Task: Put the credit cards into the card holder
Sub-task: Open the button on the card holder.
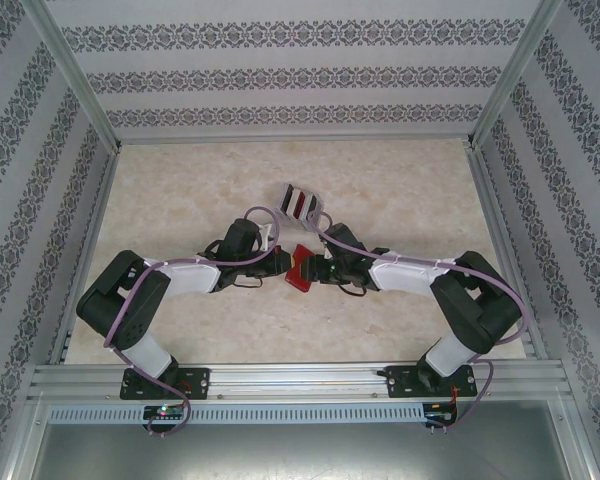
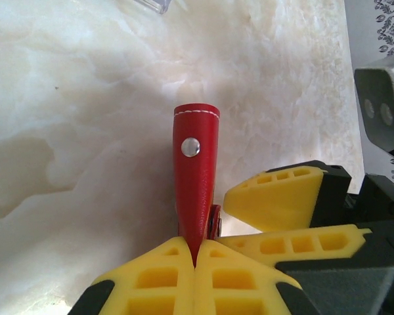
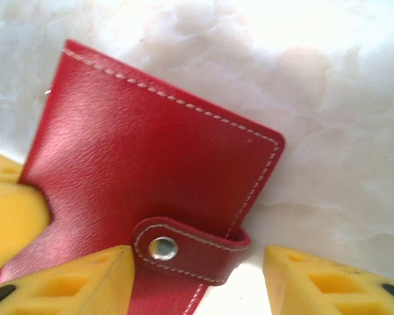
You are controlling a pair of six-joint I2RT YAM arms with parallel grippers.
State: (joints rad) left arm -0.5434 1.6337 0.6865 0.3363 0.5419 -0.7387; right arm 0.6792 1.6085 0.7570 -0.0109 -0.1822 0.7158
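Observation:
Next, I pinch the tab (image 3: pixel 196 256) with my right gripper and pull it off the snap before opening the red card holder, because the snap tab keeps it shut.
The red card holder (image 1: pixel 301 269) is held off the table between the two arms, closed, with its snap tab (image 3: pixel 184 252) fastened over the edge. My left gripper (image 2: pixel 197 252) is shut on the holder's (image 2: pixel 196 177) near edge, the yellow pads pinching the red leather. My right gripper (image 3: pixel 197 269) is open; its yellow fingertips (image 3: pixel 92 275) stand on either side of the tab without squeezing the holder (image 3: pixel 151 157). A small clear rack (image 1: pixel 302 201) behind the grippers holds thin upright light pieces with dark and red stripes; I cannot tell if these are the credit cards.
The marble-patterned tabletop (image 1: pixel 400 190) is fenced by aluminium rails and patterned walls. The right gripper's yellow fingers (image 2: pixel 282 197) sit close beside the holder in the left wrist view. A corner of the clear rack (image 2: pixel 151 5) shows at that view's top edge.

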